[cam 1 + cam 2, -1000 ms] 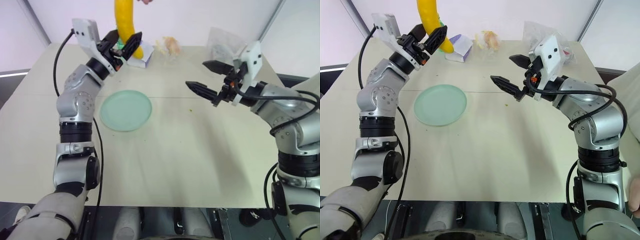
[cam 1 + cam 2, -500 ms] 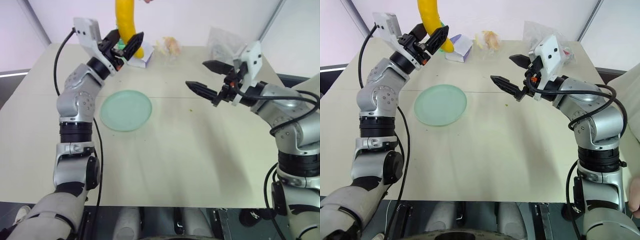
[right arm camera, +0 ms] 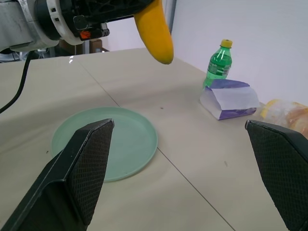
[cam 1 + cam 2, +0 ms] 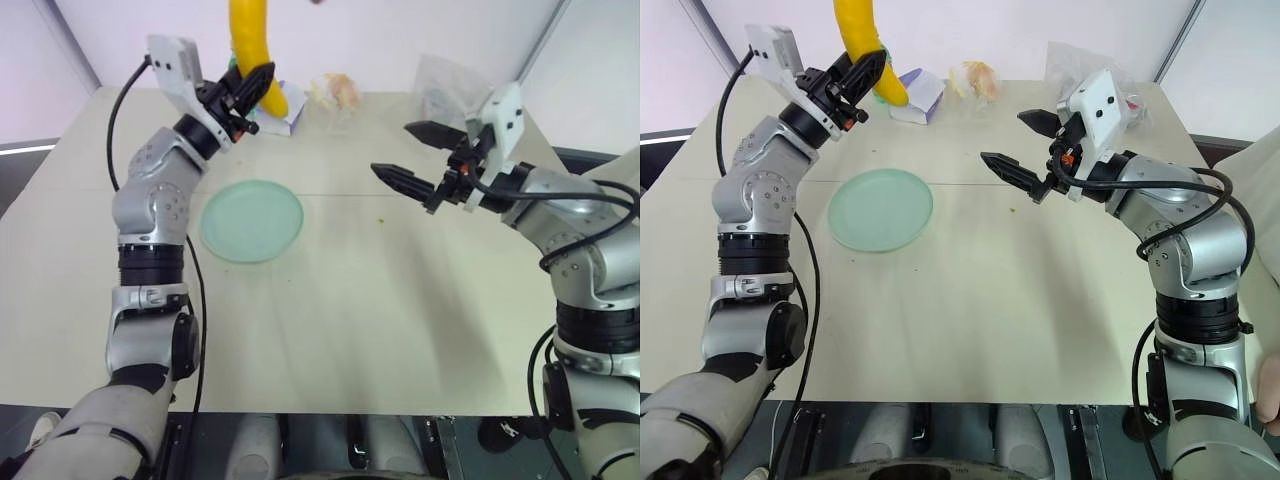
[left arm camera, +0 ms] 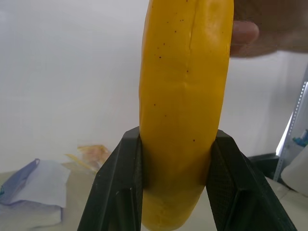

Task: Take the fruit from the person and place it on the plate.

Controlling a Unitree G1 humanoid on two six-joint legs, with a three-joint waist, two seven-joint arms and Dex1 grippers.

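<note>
Next, I release the fruit from my left gripper, lying flat across the middle of the pale green plate point(image 4: 254, 227).
The fruit, a long yellow banana point(image 4: 250, 40), hangs upright above the table's far left. My left gripper point(image 4: 250, 88) is shut on the fruit's lower part, and both black fingers point(image 5: 120, 183) press against its sides. The person's hand has let go of the fruit and is drawing away. The pale green plate point(image 4: 252, 220) lies flat on the table, below the fruit and nearer to me. My right gripper point(image 4: 394, 150) hovers open over the table's middle right with nothing between its fingers point(image 3: 86, 163).
Along the table's far edge stand a green bottle point(image 3: 219, 62) and a purple-and-white box point(image 3: 230, 98). Bagged yellowish snacks point(image 4: 338, 92) and a crumpled clear bag point(image 4: 445, 90) lie further to the right.
My left gripper's fingers have closed from wide open onto the fruit. Neither arm has shifted, and the right gripper is unchanged.
</note>
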